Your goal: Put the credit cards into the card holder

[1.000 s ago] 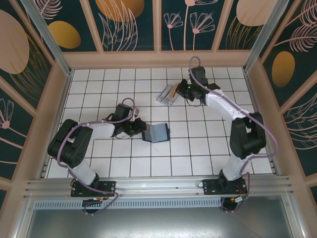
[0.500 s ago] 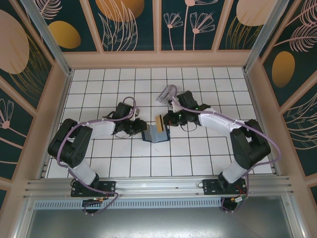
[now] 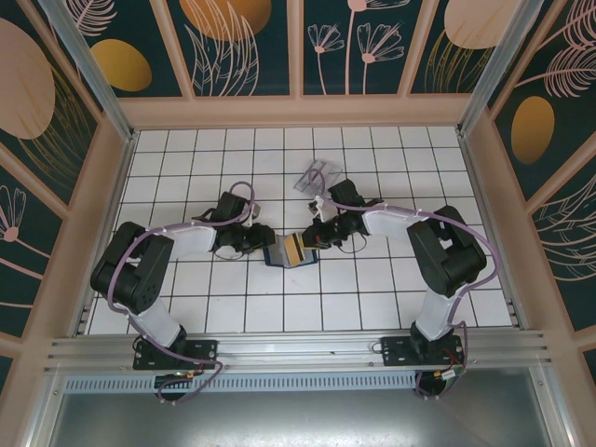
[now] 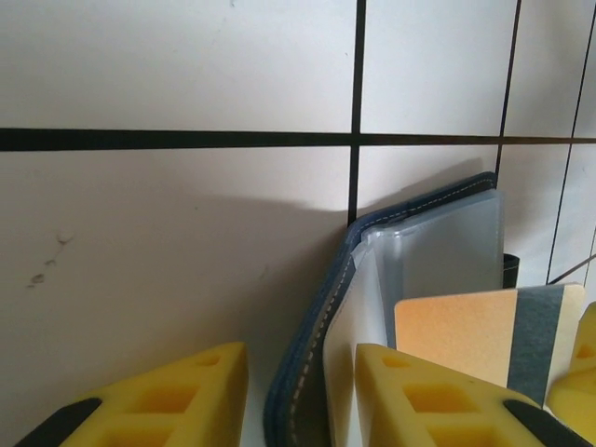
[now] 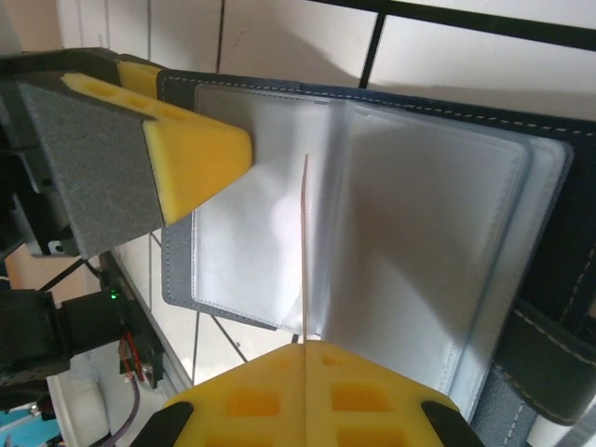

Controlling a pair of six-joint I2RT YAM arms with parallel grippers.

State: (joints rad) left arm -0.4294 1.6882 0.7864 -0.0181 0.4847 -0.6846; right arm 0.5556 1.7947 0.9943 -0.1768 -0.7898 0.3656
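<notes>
The blue cover of the card holder bows up inside my open left gripper, so next I pinch its edge (image 4: 280, 410) and pull it straight before the card goes in.
The card holder (image 3: 274, 253) is a dark blue folder with clear plastic pockets, lying open at mid table. My right gripper (image 3: 313, 239) is shut on a tan-gold credit card (image 3: 292, 247). It holds the card on edge over the clear pockets (image 5: 419, 233), where the card (image 5: 305, 251) shows as a thin line. The left wrist view shows the card's (image 4: 456, 326) tan face and dark stripe. My left gripper (image 3: 258, 244) is open and straddles the holder's raised blue cover (image 4: 321, 335), with a gap on the outer side. More greyish credit cards (image 3: 317, 177) lie at the back.
The white tiled floor (image 3: 372, 289) is walled in by a wooden frame and patterned panels. Both arms meet at the card holder, fingers close together; my left finger (image 5: 186, 140) rests over the holder's left leaf. Open tiles lie in front and to the right.
My right arm carried the tan-gold card from the pile at the back down to the open holder. My left jaws spread apart from the cover they pinched.
</notes>
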